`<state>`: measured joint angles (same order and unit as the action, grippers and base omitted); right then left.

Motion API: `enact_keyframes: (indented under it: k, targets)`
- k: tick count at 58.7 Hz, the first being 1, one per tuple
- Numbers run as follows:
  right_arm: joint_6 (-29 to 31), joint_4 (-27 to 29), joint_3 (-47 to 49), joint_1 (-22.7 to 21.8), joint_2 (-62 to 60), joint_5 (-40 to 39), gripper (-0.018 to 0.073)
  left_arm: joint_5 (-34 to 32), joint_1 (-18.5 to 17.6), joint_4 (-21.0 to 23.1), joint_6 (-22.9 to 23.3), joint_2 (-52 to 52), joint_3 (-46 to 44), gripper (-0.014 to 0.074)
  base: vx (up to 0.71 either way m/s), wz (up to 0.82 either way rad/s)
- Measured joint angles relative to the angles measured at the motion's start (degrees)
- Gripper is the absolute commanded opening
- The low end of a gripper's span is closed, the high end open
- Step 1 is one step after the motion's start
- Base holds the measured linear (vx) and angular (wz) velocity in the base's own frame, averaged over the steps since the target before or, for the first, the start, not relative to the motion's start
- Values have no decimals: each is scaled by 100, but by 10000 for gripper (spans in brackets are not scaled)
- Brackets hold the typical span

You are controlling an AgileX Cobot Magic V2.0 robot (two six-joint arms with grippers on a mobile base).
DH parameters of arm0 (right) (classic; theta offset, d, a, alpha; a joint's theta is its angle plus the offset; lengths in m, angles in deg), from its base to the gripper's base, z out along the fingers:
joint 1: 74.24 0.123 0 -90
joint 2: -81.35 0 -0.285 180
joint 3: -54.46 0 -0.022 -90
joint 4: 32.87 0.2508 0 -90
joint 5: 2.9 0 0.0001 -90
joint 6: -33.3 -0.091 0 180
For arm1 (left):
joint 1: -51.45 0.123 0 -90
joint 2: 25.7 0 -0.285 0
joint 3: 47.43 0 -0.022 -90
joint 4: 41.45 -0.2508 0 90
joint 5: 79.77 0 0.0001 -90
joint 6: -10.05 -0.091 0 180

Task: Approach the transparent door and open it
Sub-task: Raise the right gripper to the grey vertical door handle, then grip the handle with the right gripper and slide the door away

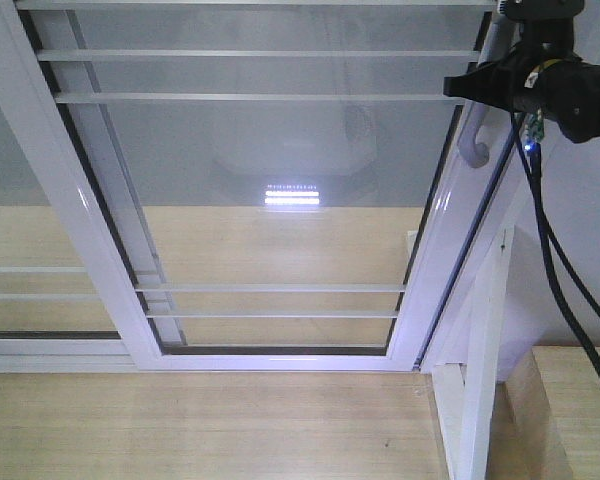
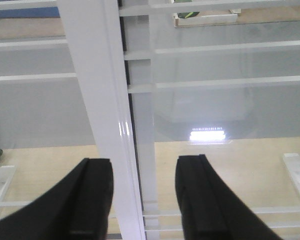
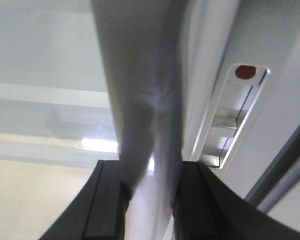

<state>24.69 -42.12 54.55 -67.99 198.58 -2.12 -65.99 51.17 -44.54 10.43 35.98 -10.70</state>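
The robot's right gripper will release the curved grey handle by the glass area [image 1: 330, 86] above the bright light strip.
The transparent door [image 1: 280, 170], white-framed glass with thin horizontal bars, fills the front view. Its curved grey handle [image 1: 472, 140] hangs on the right stile. My right gripper [image 1: 470, 85] reaches in from the upper right onto that handle. Seen from the right wrist, the blurred grey handle [image 3: 140, 100] runs down between the black fingers, and the right gripper [image 3: 150, 172] is shut on it. In the left wrist view my left gripper [image 2: 144, 167] is open, facing a white stile [image 2: 97, 100] and the glass with nothing between its fingers.
A latch slot with a red dot [image 3: 245, 71] sits in the frame right of the handle. A second glass panel [image 1: 20, 280] lies behind at the left. A white post [image 1: 480, 380] stands at the lower right, and black cables [image 1: 560, 270] hang from the right arm. The floor [image 1: 180, 420] is pale wood.
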Motion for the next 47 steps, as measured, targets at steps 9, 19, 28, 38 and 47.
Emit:
enact_keyframes:
  k: [9, 19, 28, 38, 47]
  targets:
    - [-119, -53, 456, 270, 179, 565, -4, 169, 0, 0, 0, 0, 0, 433, -1, -3]
    - [-138, -47, 646, 624, 272, 684, -4, 197, 0, 0, 0, 0, 0, 433, 0, 0]
    - [-138, -47, 695, 930, 352, 380, -4, 197, 0, 0, 0, 0, 0, 433, 0, 0]
    - [-132, -79, 707, 1260, 489, -122, -4, 197, 0, 0, 0, 0, 0, 433, 0, 0]
    - [-132, -160, 733, 1497, 624, -555, -2, 197, 0, 0, 0, 0, 0, 433, 0, 1]
